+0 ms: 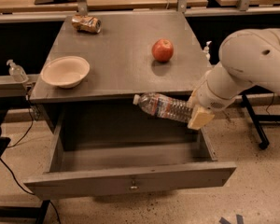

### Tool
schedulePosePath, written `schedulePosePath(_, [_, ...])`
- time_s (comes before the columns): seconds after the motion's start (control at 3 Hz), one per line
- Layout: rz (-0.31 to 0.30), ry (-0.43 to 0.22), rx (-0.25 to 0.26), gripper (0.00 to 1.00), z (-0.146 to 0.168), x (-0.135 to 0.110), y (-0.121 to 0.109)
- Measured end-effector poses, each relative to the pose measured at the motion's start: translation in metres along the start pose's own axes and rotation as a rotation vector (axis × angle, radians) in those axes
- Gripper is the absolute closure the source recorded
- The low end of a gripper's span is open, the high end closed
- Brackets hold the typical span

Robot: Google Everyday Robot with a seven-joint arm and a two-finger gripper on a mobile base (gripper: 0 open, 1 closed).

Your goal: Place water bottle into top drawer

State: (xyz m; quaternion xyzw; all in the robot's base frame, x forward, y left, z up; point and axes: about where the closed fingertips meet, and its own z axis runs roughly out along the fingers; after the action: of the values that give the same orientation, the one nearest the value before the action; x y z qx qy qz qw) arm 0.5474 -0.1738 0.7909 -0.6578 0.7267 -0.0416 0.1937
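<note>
Next, I let go of the water bottle on the middle of the open top drawer's bottom [146,143], behind the metal knob.
The water bottle [162,106] is clear and ribbed with a white cap and a red-and-blue label band. It lies nearly level in the air, cap to the left, in front of the cabinet's top edge and above the open top drawer [130,171]. My gripper [194,111] is shut on the bottle's base end, at the right side over the drawer. The drawer is pulled out wide; its inside is in shadow and its front bears a small metal knob [134,186].
On the grey cabinet top [116,55] sit a red apple [163,50], a pale bowl [65,71] at the left and a crumpled drink can [86,24] at the back. Pump-top dispenser bottles stand at the left [16,71] and right [206,50]. A black stand leg [254,125] is at the right.
</note>
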Motion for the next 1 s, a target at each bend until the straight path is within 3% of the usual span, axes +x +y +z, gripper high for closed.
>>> schedulePosePath(0.33, [-0.046,-0.009,-0.044,1.0,0.02,-0.01,0.019])
schedulePosePath(0.67, [-0.122,-0.107,-0.132,1.0,0.054,-0.03,0.039])
schedulePosePath(1.0, [-0.147,-0.136,-0.21,1.0,0.079,-0.037,0.053])
